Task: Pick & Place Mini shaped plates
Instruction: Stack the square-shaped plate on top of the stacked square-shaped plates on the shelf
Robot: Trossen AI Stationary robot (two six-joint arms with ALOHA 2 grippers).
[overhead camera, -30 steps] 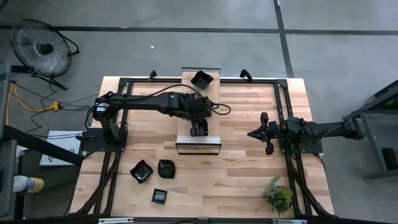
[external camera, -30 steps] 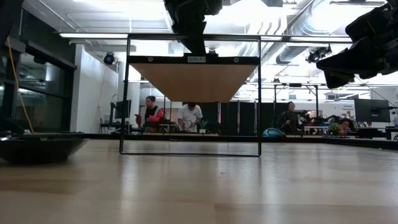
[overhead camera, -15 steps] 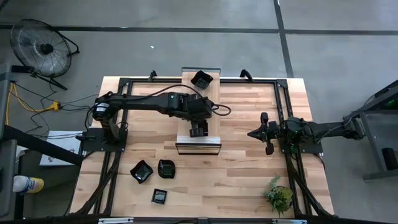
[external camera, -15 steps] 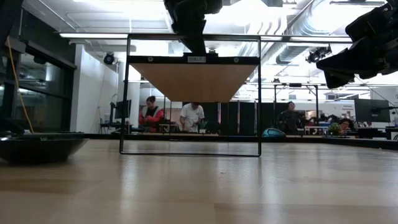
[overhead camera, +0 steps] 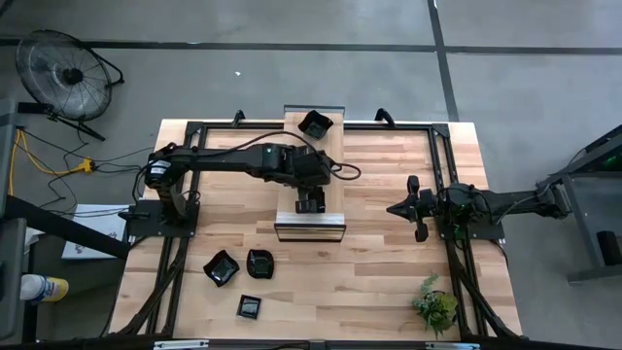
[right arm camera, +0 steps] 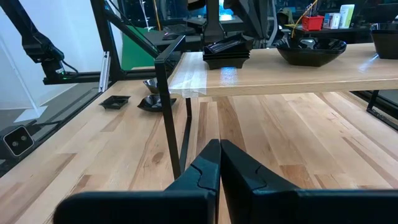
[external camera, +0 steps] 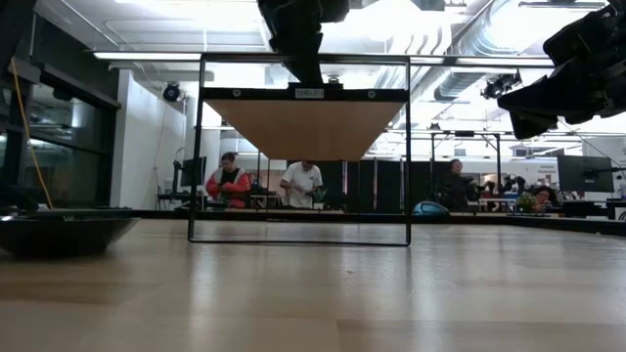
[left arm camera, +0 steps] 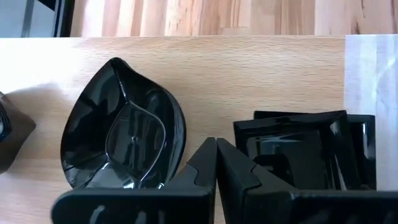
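The upper square dish sits crooked on the lower dish; my left gripper should open, take the upper dish's side [left arm camera: 244,138] and shift it toward the tape.
A raised wooden shelf [overhead camera: 332,185] on a black frame stands mid-table. On it lie mini shaped plates: a black leaf-like dish [left arm camera: 121,134], square black dishes [left arm camera: 305,149] stacked beside it, and one dish [overhead camera: 315,123] at the shelf's far end. My left gripper [left arm camera: 216,146] is shut, empty, and slants down over the shelf [overhead camera: 311,204] between the leaf dish and the square stack. Three more black dishes [overhead camera: 222,268], [overhead camera: 259,262], [overhead camera: 250,307] rest on the table near the front left. My right gripper [overhead camera: 392,208] waits shut and level at the table's right side.
A small green plant [overhead camera: 434,303] stands at the near right corner. Black frame rails [overhead camera: 442,165] run along the table's edges. A strip of pale tape [left arm camera: 370,93] crosses the shelf top. People sit in the room behind the table [external camera: 298,184].
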